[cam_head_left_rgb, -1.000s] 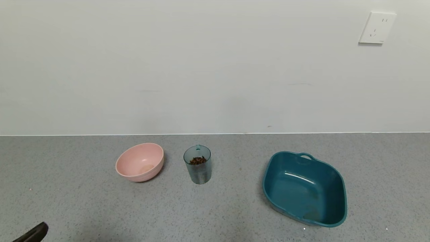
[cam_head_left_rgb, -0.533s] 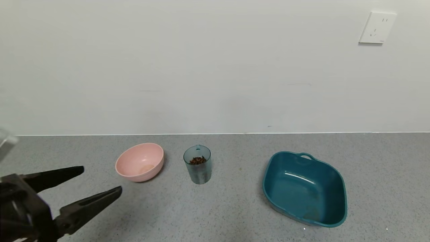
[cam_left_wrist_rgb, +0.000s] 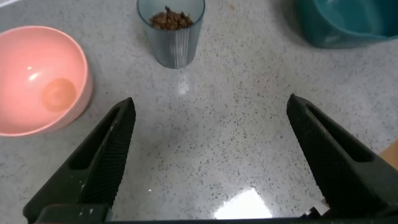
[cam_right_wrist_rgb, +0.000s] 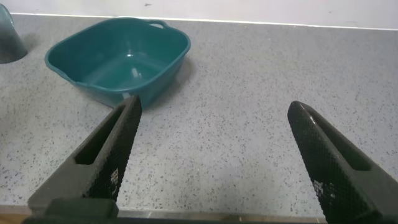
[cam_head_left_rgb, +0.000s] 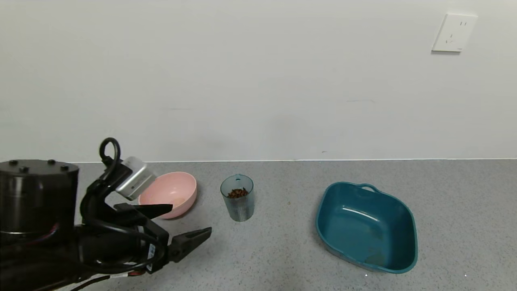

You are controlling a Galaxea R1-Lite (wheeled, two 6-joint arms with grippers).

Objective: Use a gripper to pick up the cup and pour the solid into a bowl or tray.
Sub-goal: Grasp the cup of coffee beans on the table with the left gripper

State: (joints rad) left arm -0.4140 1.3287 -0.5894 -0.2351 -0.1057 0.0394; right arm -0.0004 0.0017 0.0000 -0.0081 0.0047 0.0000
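Note:
My left gripper is going to close on the middle of the ribbed body (cam_head_left_rgb: 240, 206) (cam_left_wrist_rgb: 173, 45) of the grey-teal cup, at a spot between the cup's rim and its bottom.
The ribbed grey-teal cup (cam_head_left_rgb: 237, 198) stands upright mid-counter with dark brown beans (cam_head_left_rgb: 238, 193) inside; it also shows in the left wrist view (cam_left_wrist_rgb: 171, 31). The dark teal basin (cam_head_left_rgb: 366, 226) sits to its right, empty, and shows in the right wrist view (cam_right_wrist_rgb: 118, 59). My left gripper (cam_head_left_rgb: 190, 222) is open and empty, low over the counter, left of and nearer than the cup, fingers pointing toward it. In its wrist view the left gripper (cam_left_wrist_rgb: 210, 107) has the cup ahead of it. My right gripper (cam_right_wrist_rgb: 214, 106) is open and empty, outside the head view, with the basin ahead.
A round pink bowl (cam_head_left_rgb: 168, 195) sits left of the cup, just beyond my left gripper's upper finger (cam_head_left_rgb: 155, 209). The grey speckled counter (cam_head_left_rgb: 282, 250) runs to a white wall with a socket (cam_head_left_rgb: 454, 33). Bare counter lies between cup and basin.
My left arm has swung in from the lower left toward the cup, fingers staying open. The cup, pink bowl and basin have not moved.

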